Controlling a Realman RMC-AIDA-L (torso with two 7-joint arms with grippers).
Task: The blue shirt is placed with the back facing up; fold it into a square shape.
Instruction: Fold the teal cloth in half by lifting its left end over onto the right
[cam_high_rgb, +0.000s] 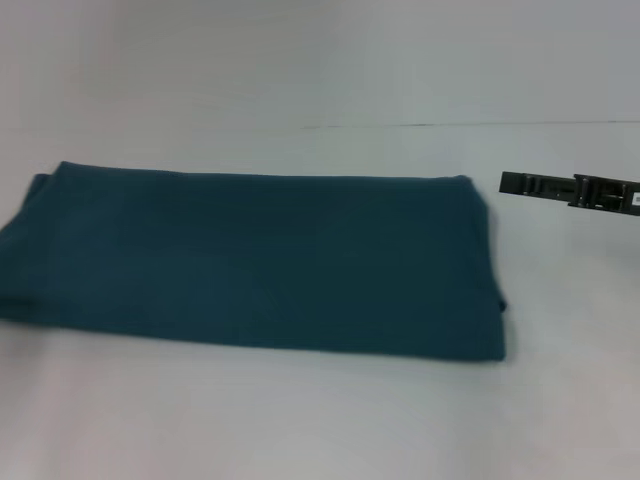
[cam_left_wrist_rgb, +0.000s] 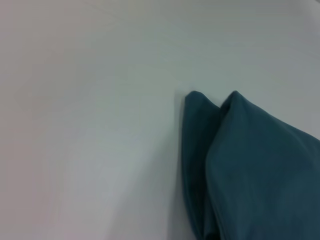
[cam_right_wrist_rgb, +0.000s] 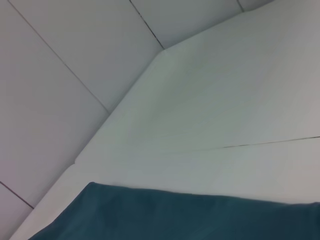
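Note:
The blue shirt's one end will go from my left gripper onto the shirt's opposite end (cam_high_rgb: 440, 222), near my right gripper. Only that opposite end now lies flat on the white table, while my left gripper holds the other end up.
The blue shirt (cam_high_rgb: 260, 260) is a long folded rectangle with its plain side up, its right end flat on the white table and its left end held up by my left gripper. It reaches from the left edge of the head view to right of the middle. My right gripper (cam_high_rgb: 520, 184) hovers just off the shirt's far right corner, apart from the cloth. The left gripper does not show in any view. In the left wrist view, a layered corner of the shirt (cam_left_wrist_rgb: 240, 165) is held up above the table. A straight edge of the shirt (cam_right_wrist_rgb: 190, 215) shows in the right wrist view.
A thin seam (cam_high_rgb: 480, 125) runs across the table behind the shirt. In the right wrist view the table's edge (cam_right_wrist_rgb: 120, 115) drops off to a tiled floor (cam_right_wrist_rgb: 60, 100).

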